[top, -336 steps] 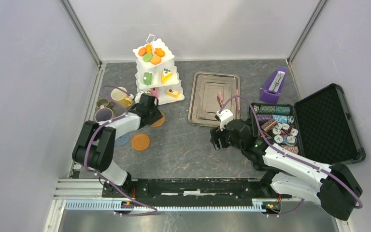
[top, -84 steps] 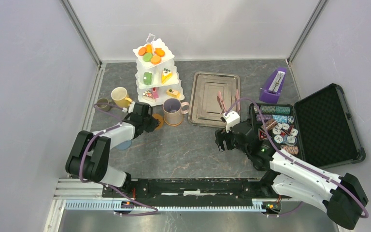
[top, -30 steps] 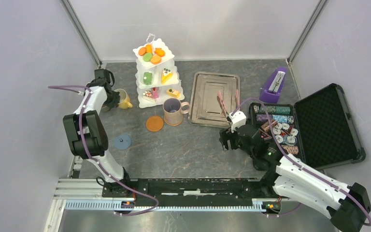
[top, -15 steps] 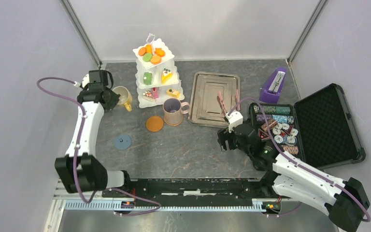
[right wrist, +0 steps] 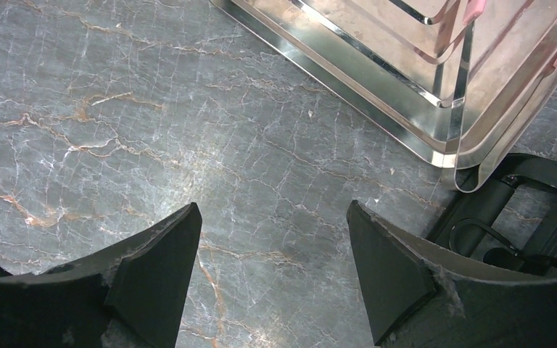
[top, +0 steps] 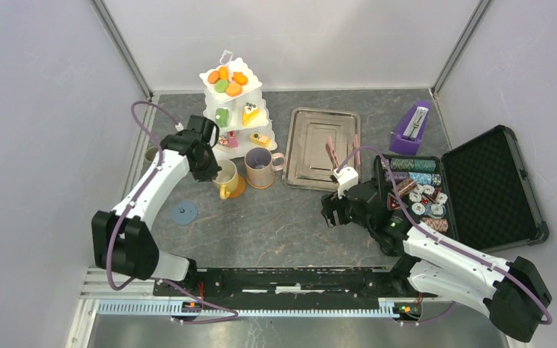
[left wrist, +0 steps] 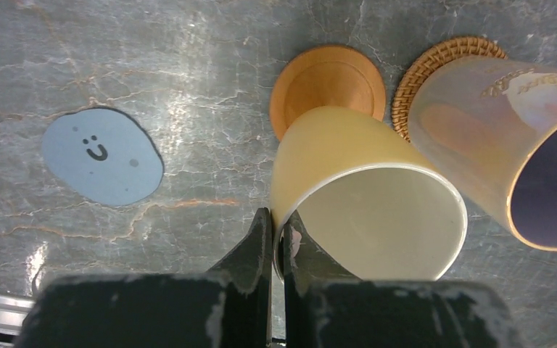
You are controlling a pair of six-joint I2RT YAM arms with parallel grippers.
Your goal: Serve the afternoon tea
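Next, my left gripper lets go of the yellow mug on the orange coaster (top: 232,185) (left wrist: 328,94) next to the beige-lilac mug. The yellow mug is held upright over that coaster now.
My left gripper (top: 210,172) is shut on the rim of the yellow mug (top: 225,177), one finger inside and one outside. In the left wrist view the yellow mug (left wrist: 366,196) is upright over the orange coaster (left wrist: 326,83); whether it touches I cannot tell. The beige-lilac mug (top: 260,167) stands right beside it on a woven coaster (left wrist: 442,61). The white three-tier stand (top: 233,109) with cakes and biscuits rises just behind. A small green mug (top: 151,154) sits at the left edge. My right gripper (top: 331,210) hangs open over bare table, nothing between its fingers (right wrist: 159,261).
A blue smiley coaster (top: 183,212) lies on the floor near the left arm. A steel tray (top: 323,147) with pink tongs sits centre back. The purple metronome (top: 411,128) and the open black case of poker chips (top: 415,192) fill the right side.
My left gripper closed on the yellow mug at the back left and carried it right and nearer, to over the orange coaster. The right arm barely shifted.
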